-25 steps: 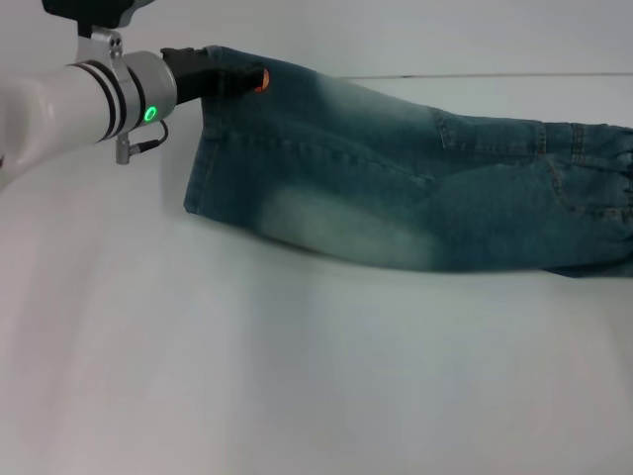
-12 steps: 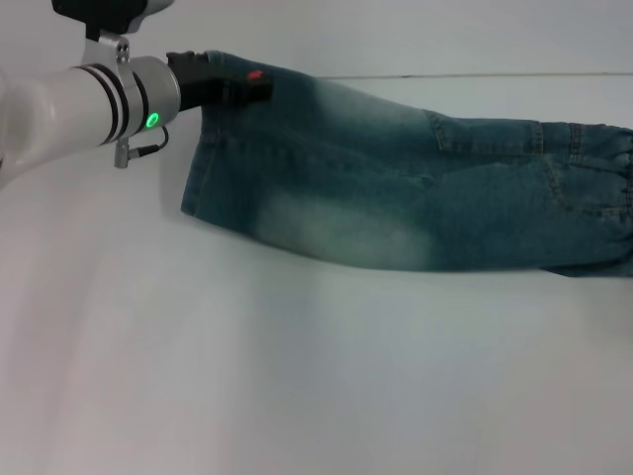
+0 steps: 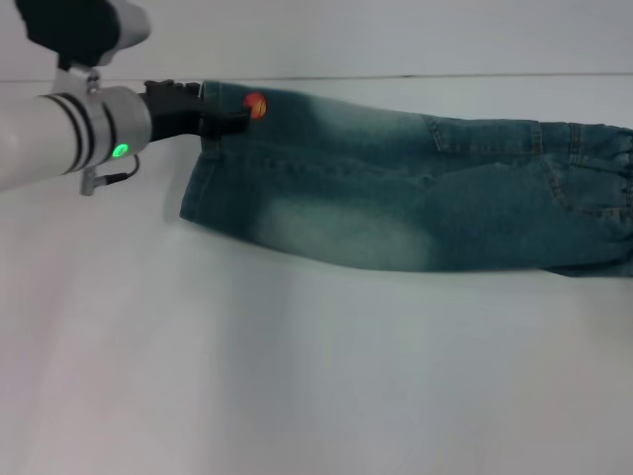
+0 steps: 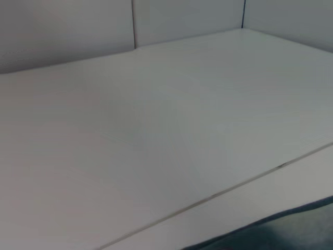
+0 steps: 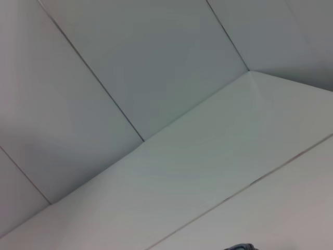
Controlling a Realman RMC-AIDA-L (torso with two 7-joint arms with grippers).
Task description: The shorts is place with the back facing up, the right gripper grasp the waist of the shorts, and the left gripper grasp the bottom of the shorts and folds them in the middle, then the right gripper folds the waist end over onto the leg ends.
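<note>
Next, my left gripper goes to the shorts' near edge [image 3: 407,268], midway between the bottom hems and the waist, and closes there.
The shorts [image 3: 396,193], blue-green faded denim, lie folded lengthwise across the white table [image 3: 297,376], back pocket up. Their elastic waist [image 3: 615,188] is at the right edge of the head view. The bottom hems [image 3: 193,183] are at the left, with an orange ball print [image 3: 254,104] showing at the far corner. My left gripper [image 3: 232,117], a black claw on a silver wrist with a green light, sits at that far hem corner, open, its tip lying over the denim. A strip of denim [image 4: 291,229] shows in the left wrist view. The right gripper is out of view.
White walls [image 4: 67,31] rise behind the table. A seam line [image 4: 218,192] runs across the tabletop just beyond the shorts. Bare table surface stretches in front of the shorts in the head view.
My left arm has pulled back to the left and slightly down. The hem corner moved nearer with it, and the orange print still shows.
</note>
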